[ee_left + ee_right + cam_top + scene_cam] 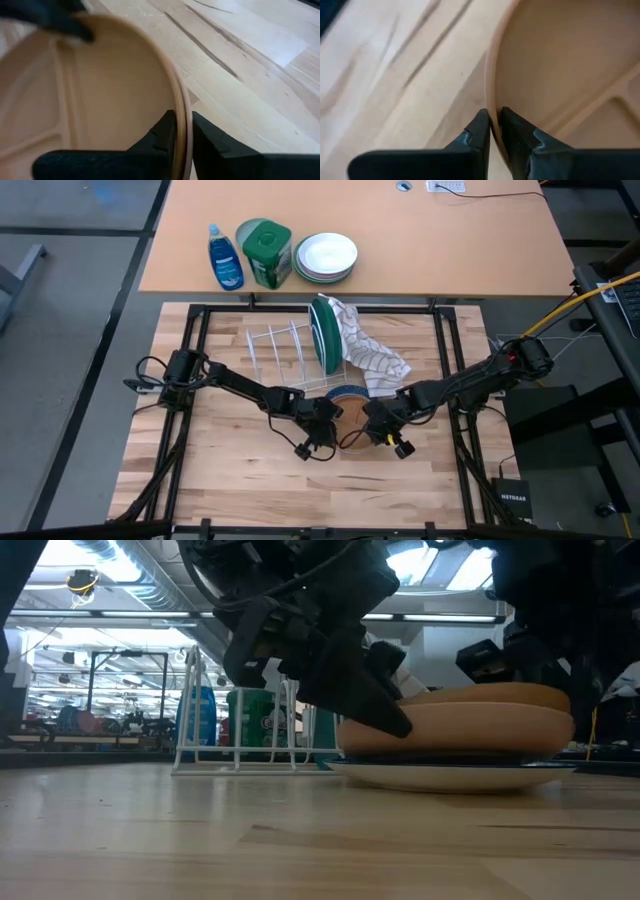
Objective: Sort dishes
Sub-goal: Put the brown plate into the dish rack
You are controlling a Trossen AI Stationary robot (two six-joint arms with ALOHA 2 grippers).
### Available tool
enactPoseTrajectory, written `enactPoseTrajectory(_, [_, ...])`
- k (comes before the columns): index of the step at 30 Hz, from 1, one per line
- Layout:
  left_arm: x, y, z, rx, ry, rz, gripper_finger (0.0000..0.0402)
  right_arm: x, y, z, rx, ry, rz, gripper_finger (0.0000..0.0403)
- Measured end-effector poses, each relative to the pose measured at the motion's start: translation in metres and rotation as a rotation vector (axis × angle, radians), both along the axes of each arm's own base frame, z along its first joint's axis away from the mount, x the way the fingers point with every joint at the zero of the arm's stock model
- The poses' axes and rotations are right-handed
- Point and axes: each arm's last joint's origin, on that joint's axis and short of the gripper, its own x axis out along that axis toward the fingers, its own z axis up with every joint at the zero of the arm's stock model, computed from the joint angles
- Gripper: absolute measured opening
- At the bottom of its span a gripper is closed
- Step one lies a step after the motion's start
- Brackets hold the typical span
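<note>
I am pinching the rims of both the brown plate and the pink plate under it with my left gripper, so I need to open it and take only the top plate's rim (168, 70) while my right gripper tilts that plate up.
A brown plate and a pink plate under it are held just above a pale, blue-rimmed dish (450, 776) at the middle of the table, just near of the rack. In the high view the brown plate (352, 426) shows between my two grippers, with the dish's blue rim (345, 392) behind it. My left gripper (328, 432) is shut on the plate's left rim and my right gripper (378, 428) on its right rim. The dark green plate (325, 335) stands on edge in the white wire rack (285, 355). My left gripper (184, 135) pinches the rims of both the brown plate and the pink plate, one finger inside the brown plate and one outside both plates. It comes slanting down from the table's left. The brown plate is about level, with the pink plate right under it. My right gripper (493, 125) pinches the brown plate's rim (491, 100), one finger inside the brown plate and one outside. It comes slanting down from the table's right. Its dark finger also shows at the far rim in the left wrist view (65, 25), so both grippers hold the brown plate.
A patterned cloth (372, 352) hangs over the rack's right side beside the green plate. Beyond the work table, a blue bottle (225, 258), a green canister (266, 252) and a stack of white bowls (326, 257) stand on a desk. Bare wood lies near and left.
</note>
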Motion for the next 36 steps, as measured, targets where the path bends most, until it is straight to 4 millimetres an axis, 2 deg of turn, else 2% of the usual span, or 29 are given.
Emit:
enactPoseTrajectory(8, [-0.001, -0.003, 0.000, -0.102, 0.064, 0.114, 0.0125, 0.007, 0.002, 0.014, 0.011, -0.010, -0.005, 0.0042])
enactPoseTrajectory(14, [-0.001, -0.009, 0.000, -0.116, 0.066, 0.112, 0.0159, 0.007, 0.002, 0.015, 0.013, -0.011, -0.004, 0.0032])
enactPoseTrajectory(18, [-0.002, -0.011, 0.000, -0.112, 0.060, 0.108, 0.0163, 0.007, 0.002, 0.015, 0.026, -0.005, -0.016, 0.0019])
enactPoseTrajectory(33, [0.000, -0.011, 0.001, -0.042, 0.021, 0.157, 0.0156, 0.012, 0.004, 0.018, 0.057, -0.052, -0.026, 0.0021])
enactPoseTrajectory(36, [0.000, -0.010, 0.001, 0.014, -0.004, 0.147, 0.0143, 0.013, 0.004, 0.019, 0.062, -0.073, -0.026, 0.0021])
